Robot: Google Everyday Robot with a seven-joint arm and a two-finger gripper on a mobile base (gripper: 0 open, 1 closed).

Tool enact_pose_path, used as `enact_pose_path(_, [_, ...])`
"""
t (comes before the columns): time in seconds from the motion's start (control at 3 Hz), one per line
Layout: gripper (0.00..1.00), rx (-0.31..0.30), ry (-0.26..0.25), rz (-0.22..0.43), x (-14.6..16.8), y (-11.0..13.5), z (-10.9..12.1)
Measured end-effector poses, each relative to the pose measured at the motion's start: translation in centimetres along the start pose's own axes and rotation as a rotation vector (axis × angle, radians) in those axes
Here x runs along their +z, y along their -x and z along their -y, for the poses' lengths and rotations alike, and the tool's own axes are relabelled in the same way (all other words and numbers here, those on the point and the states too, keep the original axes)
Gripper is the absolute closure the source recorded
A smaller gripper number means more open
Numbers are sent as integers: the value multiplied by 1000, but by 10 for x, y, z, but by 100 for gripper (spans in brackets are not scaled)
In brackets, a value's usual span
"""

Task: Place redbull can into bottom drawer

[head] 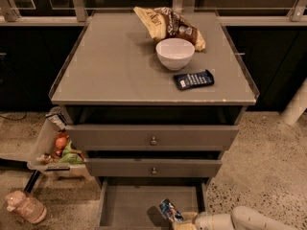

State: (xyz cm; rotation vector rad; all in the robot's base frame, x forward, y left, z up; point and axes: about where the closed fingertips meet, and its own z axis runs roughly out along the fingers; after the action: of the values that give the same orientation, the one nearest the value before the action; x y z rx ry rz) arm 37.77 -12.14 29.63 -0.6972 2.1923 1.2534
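Next, I release the redbull can on the bottom drawer's grey bottom [167, 204], off centre toward my white arm's side.
The redbull can [170, 210] is blue and silver, tilted, and sits low inside the open bottom drawer [129, 206] near its right front. My gripper [181, 218] reaches in from the lower right on a white arm and is shut on the can, just above the drawer's grey floor. The two upper drawers with round knobs are closed.
On the cabinet top stand a white bowl [175, 53], a dark blue flat packet [193, 79] and a chip bag [168, 24]. A bin with snacks [56, 147] hangs at the cabinet's left side. A pinkish bottle [25, 206] lies on the floor at the lower left.
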Motion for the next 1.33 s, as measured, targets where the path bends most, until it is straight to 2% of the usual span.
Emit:
enact_pose_path(0.67, [100,78,-33,-63,44,-24,75])
enact_pose_path(1.0, [100,86,-13,-71,64,-26,106])
enact_pose_path(1.33, [81,75,-27,-60,63,-19,116])
